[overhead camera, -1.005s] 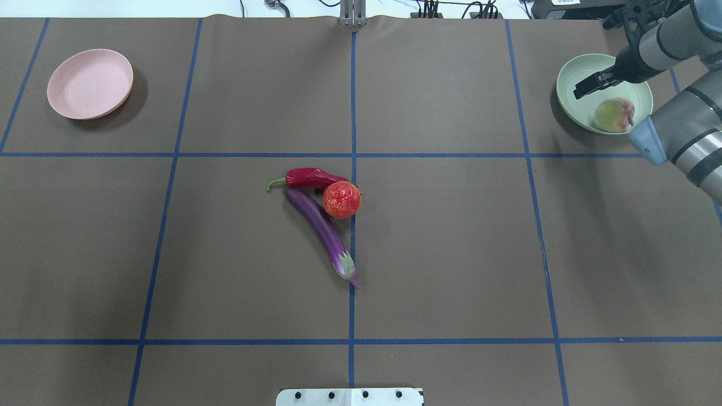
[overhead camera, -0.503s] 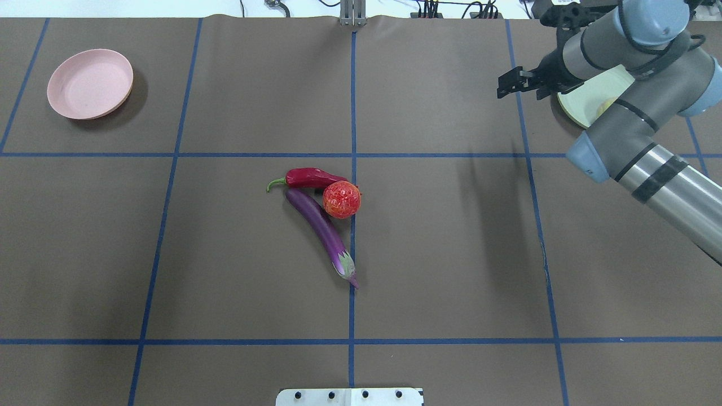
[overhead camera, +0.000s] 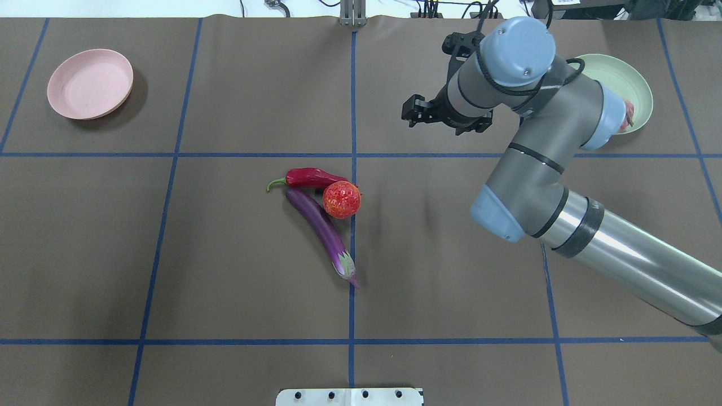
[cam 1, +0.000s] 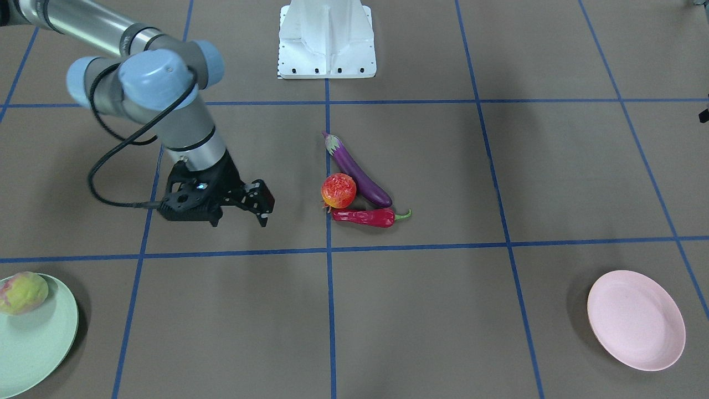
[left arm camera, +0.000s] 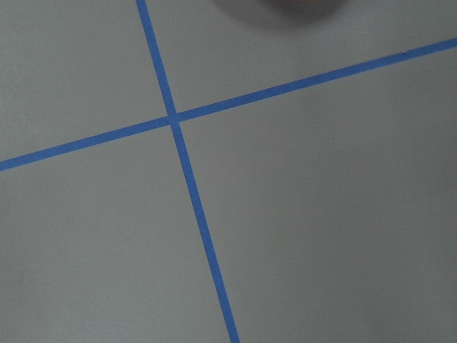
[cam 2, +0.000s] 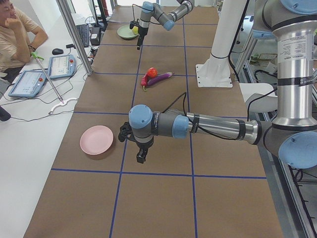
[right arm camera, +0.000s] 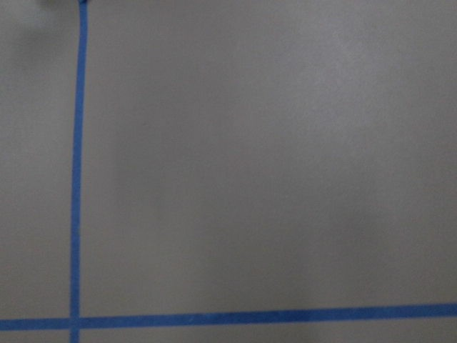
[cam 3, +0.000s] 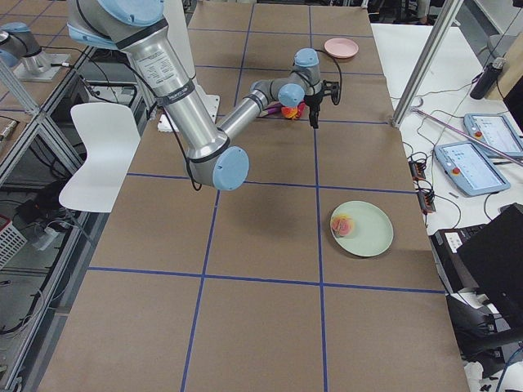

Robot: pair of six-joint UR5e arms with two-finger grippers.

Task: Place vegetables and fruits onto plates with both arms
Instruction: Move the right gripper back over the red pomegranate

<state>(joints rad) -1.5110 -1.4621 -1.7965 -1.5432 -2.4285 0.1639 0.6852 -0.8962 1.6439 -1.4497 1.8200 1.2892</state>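
The robot's right gripper will next head to the round body (cam 1: 339,187) of the red-orange fruit, next to the purple eggplant and red chili pepper, and close there.
A purple eggplant (overhead camera: 321,228), a red chili pepper (overhead camera: 307,177) and a bumpy red-orange fruit (overhead camera: 342,199) lie touching one another at the table's middle. The peach (cam 1: 22,292) lies on the mint green plate (cam 1: 39,343) at the far right; my right arm partly hides that plate (overhead camera: 620,70) in the overhead view. The pink plate (overhead camera: 90,83) at the far left is empty. My right gripper (cam 1: 238,219) is open and empty, pointing down above bare table to the right of the pile. My left gripper (cam 2: 141,157) shows in the exterior left view, near the pink plate (cam 2: 97,140); I cannot tell its state.
The brown table cover carries a grid of blue tape lines. The white base block (cam 1: 327,39) stands at the near edge. Cables lie along the far edge. An operator (cam 2: 15,29) sits beside the table. Both wrist views show only cover and tape.
My right arm has swung left from the mint green plate to above the table right of the pile. The peach stays on that plate. The pile has not moved.
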